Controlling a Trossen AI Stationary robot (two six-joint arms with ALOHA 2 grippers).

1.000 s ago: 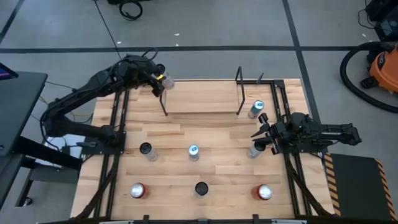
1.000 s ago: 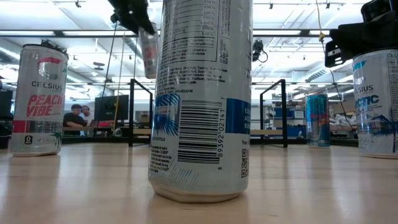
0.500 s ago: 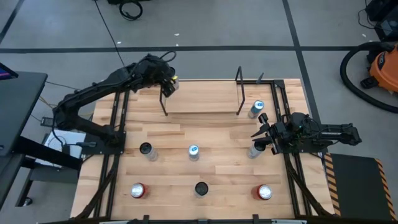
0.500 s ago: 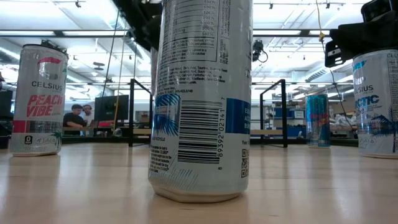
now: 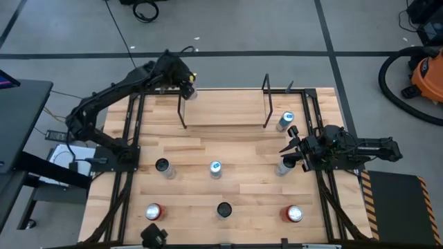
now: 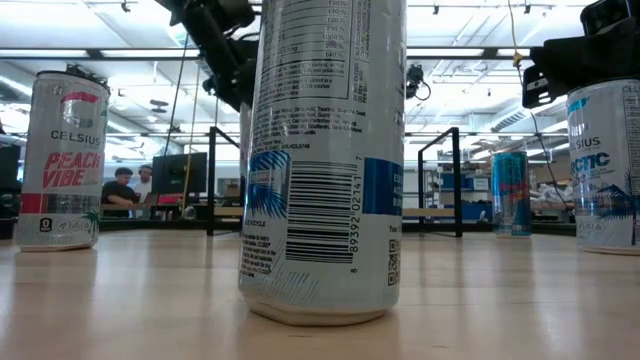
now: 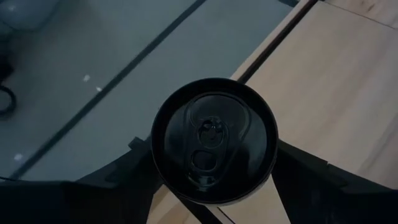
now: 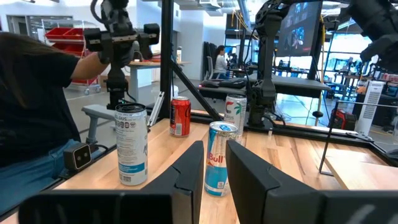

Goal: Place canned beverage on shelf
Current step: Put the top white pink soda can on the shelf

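Note:
Next, I let go of the can with my left gripper on the shelf's far corner (image 5: 196, 101) (image 7: 256, 194), beside the black rod nearest that gripper.
My left gripper (image 5: 187, 88) is shut on a can (image 7: 214, 140) with a dark top, held in the air over the table's far edge, beside the far left post of the shelf (image 5: 225, 109). In the low view the gripper (image 6: 228, 60) is high up, and the can is mostly hidden behind a near can (image 6: 325, 160). The shelf is a light-wood board in a black rod frame (image 6: 225, 180) at the table's far middle. My right gripper (image 5: 289, 140) is open at the right side of the table, next to a standing can (image 5: 285, 166). My left gripper pinches the can's side wall just below the top rim (image 7: 158, 163), one finger on each side. The fingers come from above and point down. The can is upright with its top toward the wrist camera, lifted clear of table and shelf.
A blue-topped can (image 5: 286, 121) stands right of the shelf. More cans stand mid-table (image 5: 215, 168) (image 5: 163, 166) and along the near edge (image 5: 154, 211) (image 5: 223, 209) (image 5: 295, 214). The right wrist view shows a Red Bull can (image 8: 221, 158) and people beyond the table.
My left gripper has carried the can a little toward the table's right edge and down, closer to the shelf. The can stays lifted. The right arm has kept still.

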